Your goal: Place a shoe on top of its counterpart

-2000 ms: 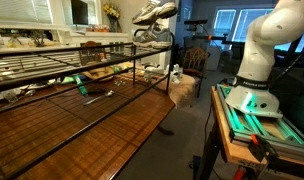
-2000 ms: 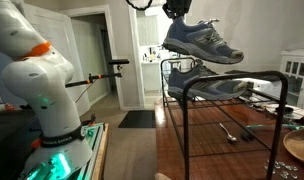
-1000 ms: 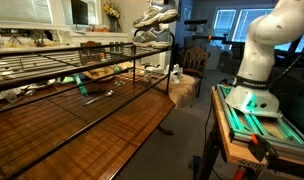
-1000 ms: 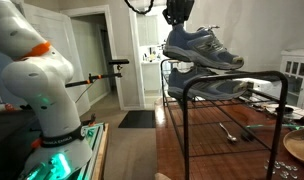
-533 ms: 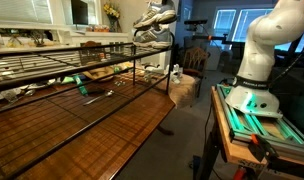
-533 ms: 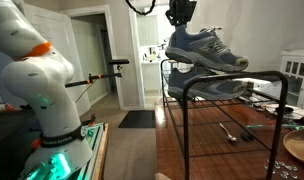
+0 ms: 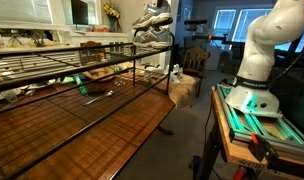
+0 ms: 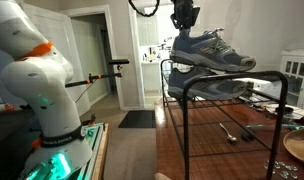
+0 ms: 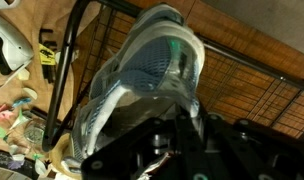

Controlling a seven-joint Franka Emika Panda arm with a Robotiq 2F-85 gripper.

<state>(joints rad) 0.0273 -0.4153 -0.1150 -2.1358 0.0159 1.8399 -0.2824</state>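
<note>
Next, my gripper releases the shoe on top of its counterpart point(image 7: 149, 16) at the far end of the black wire rack. The shoe is held level just above it now.
My gripper point(image 8: 184, 24) comes down from above and is shut on the heel opening of the shoe point(image 8: 210, 51), a blue-and-grey lace-up sneaker held level in the air. Its counterpart point(image 8: 208, 87) lies on the black wire rack point(image 8: 277, 76) right below, with a small gap between them. In an exterior view the held shoe point(image 7: 154, 14) hangs above the rack's far end. In the wrist view the shoe point(image 9: 142, 75) fills the middle, my fingers point(image 9: 184, 128) clamp its collar, and the counterpart is hidden beneath it.
The wire rack point(image 7: 62, 68) stands on a long wooden table point(image 7: 112, 125). Utensils point(image 8: 230, 130) and a plate point(image 8: 298, 113) lie under the rack. The robot base point(image 8: 44, 95) stands beside the table's end. Clutter sits on the table point(image 9: 17, 110).
The gripper has carried the shoe sideways further over the rack and slightly down, closer above the counterpart. The grip has not changed.
</note>
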